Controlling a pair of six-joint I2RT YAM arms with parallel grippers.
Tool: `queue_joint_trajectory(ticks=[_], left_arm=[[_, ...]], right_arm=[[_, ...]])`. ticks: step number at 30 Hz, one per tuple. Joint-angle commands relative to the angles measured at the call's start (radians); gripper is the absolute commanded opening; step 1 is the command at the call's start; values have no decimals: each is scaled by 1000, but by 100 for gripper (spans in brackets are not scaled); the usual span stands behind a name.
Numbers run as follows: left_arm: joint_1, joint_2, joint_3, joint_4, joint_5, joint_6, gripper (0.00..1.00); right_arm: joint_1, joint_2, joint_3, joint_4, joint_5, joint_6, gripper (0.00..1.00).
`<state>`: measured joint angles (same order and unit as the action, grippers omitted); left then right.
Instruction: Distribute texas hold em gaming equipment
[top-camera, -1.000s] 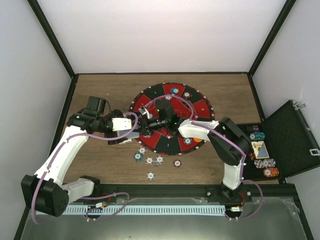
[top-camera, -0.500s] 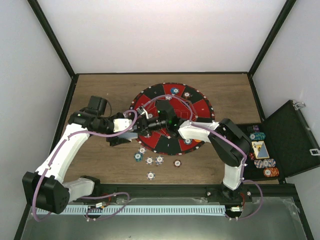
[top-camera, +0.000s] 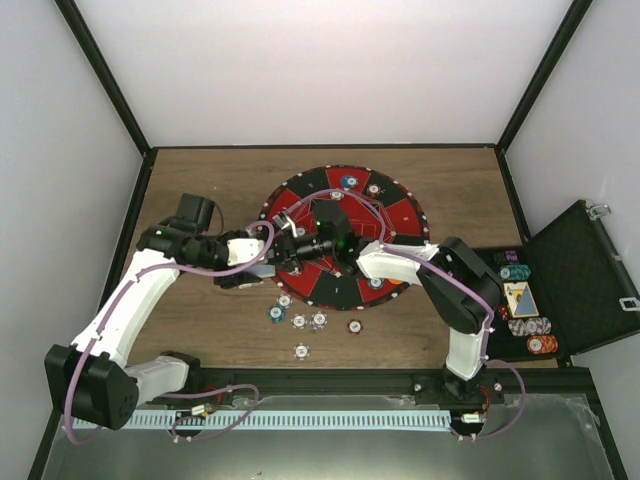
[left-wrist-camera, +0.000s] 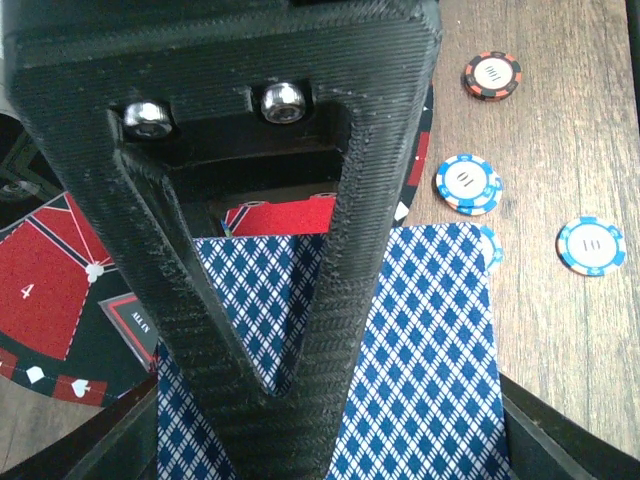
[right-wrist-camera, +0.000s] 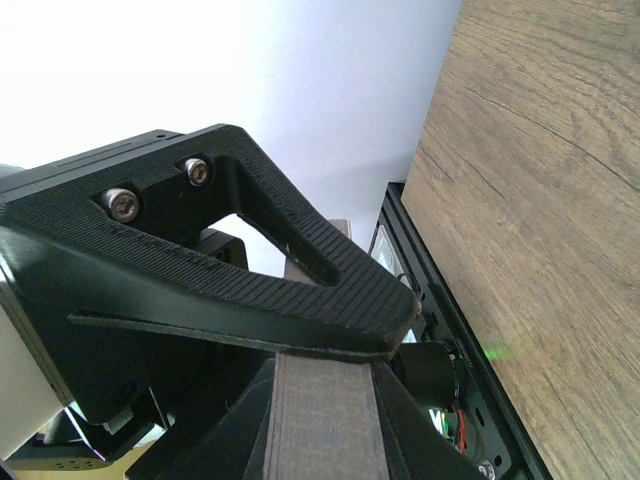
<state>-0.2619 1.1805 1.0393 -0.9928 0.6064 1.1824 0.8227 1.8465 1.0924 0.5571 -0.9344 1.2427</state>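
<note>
My right hand spans my left hand's whole playing card stack, so it should open, then pinch just the blue outer card (left-wrist-camera: 425, 350).
My right gripper (top-camera: 293, 250) hovers over the left edge of the round mat (top-camera: 400, 215), shut on a stack of playing cards, whose brown edge (right-wrist-camera: 320, 420) fills the gap between its jaws (right-wrist-camera: 380, 345). My left gripper (top-camera: 257, 264) meets it from the left. My right gripper's finger (left-wrist-camera: 250, 300) lies flat on the blue diamond card back (left-wrist-camera: 430, 350), and my left gripper looks shut on the cards. Loose poker chips lie on the wood below: teal (top-camera: 276, 313), white (top-camera: 298, 321), maroon (top-camera: 354, 326). In the left wrist view I see a red-black chip (left-wrist-camera: 492, 76) and a blue-white chip (left-wrist-camera: 467, 183).
Single chips sit on mat segments (top-camera: 348, 182) (top-camera: 375, 283). An open black case (top-camera: 580, 270) at the right table edge holds chip rows (top-camera: 530, 326), an orange disc (top-camera: 542, 345) and a card (top-camera: 519, 298). Black frame posts border the table.
The left gripper's jaws have come together on the cards that the right gripper holds. Both arms have hardly shifted, and the chips lie as before.
</note>
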Motion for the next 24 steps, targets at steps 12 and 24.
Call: queue_joint_trajectory(ticks=[12,24], left_arm=[[-3,-44,-55,42,-34,24,13],[-3,-42,-53,12,-55,39,4]], right_arm=[[21,-32,24,3,-13,-14,14],[21,-37,4,-36,-9,-45,52]])
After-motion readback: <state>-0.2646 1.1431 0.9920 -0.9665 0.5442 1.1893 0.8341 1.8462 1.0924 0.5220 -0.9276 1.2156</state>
